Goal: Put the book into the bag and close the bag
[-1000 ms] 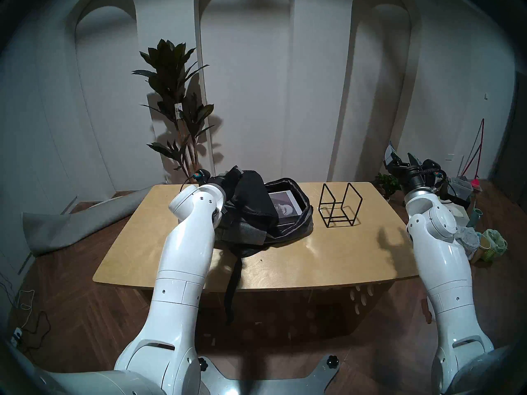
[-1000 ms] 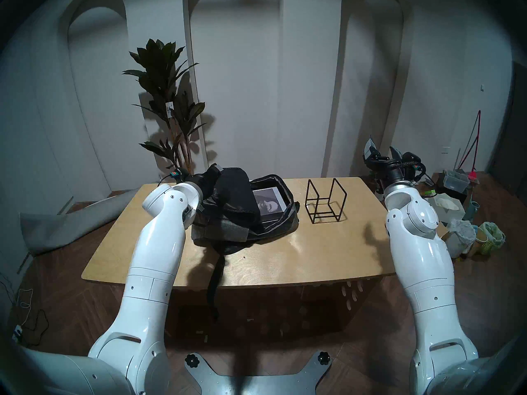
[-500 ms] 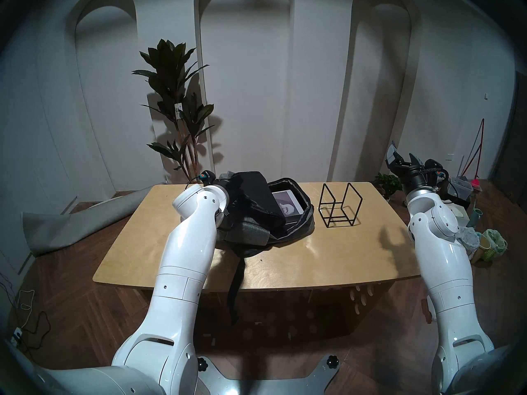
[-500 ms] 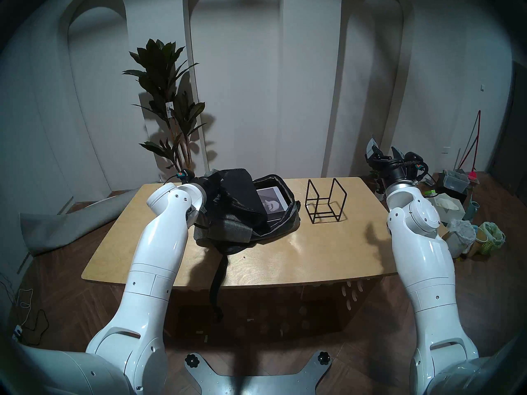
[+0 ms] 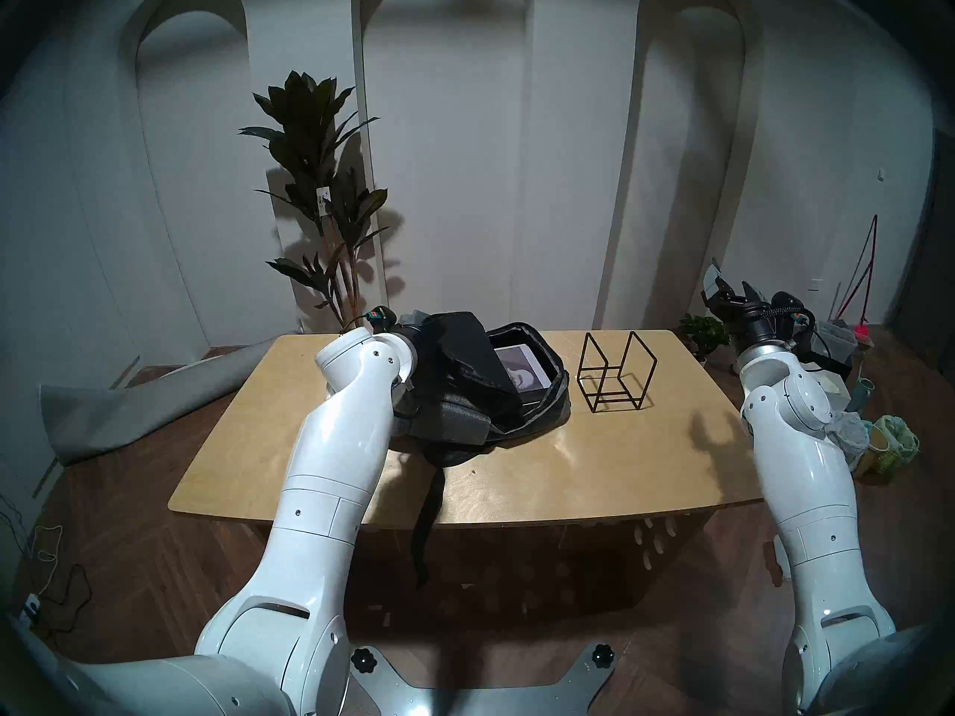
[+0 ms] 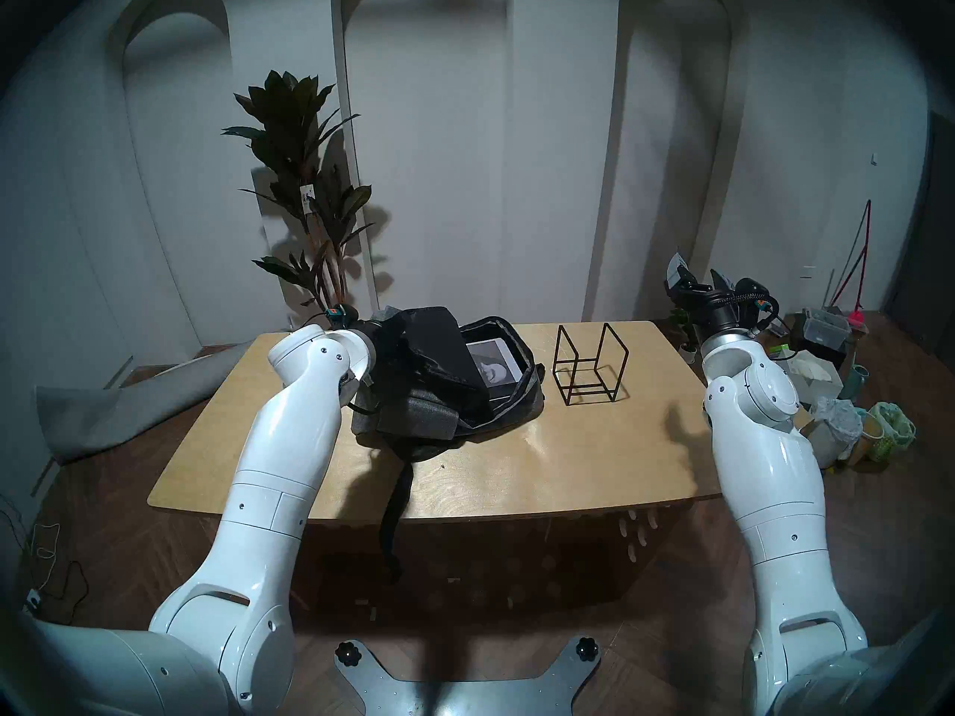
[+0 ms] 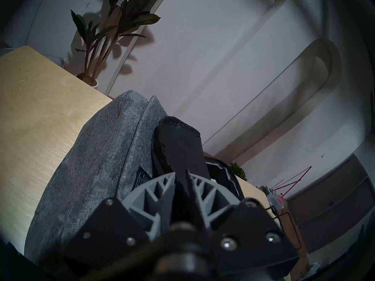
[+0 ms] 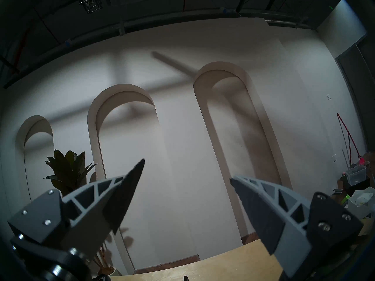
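Note:
The bag's flap leans back from the book with my left gripper low on it, so next I open, take the bag's zipper edge [image 7: 156, 157] higher and fold it over.
The dark grey bag [image 5: 455, 420] lies open on the wooden table [image 5: 517, 472]. The book [image 5: 523, 373] lies flat inside it, and its white-bordered cover photo shows at the open right end. My left gripper [image 7: 181, 173] is shut on the bag's black-lined flap [image 5: 465, 348] and holds it raised and folded partly over the book. In the head views the flap hides this gripper. The wrist view shows the bag's grey fabric [image 7: 91, 163] below the fingers. My right gripper [image 5: 731, 288] is open and empty, raised beyond the table's far right corner; it also shows in its wrist view [image 8: 186, 173].
A black wire-frame stand [image 5: 615, 374] stands right of the bag. A black strap [image 5: 429, 518] hangs over the table's front edge. A tall plant [image 5: 320, 193] stands behind the table. A small plant [image 5: 705, 330] and floor clutter [image 5: 873, 441] are at the right.
My left arm has moved right and closed its gripper on the flap, which now reaches further over the book, so less of the cover shows. My right gripper has drifted slightly right and stayed open.

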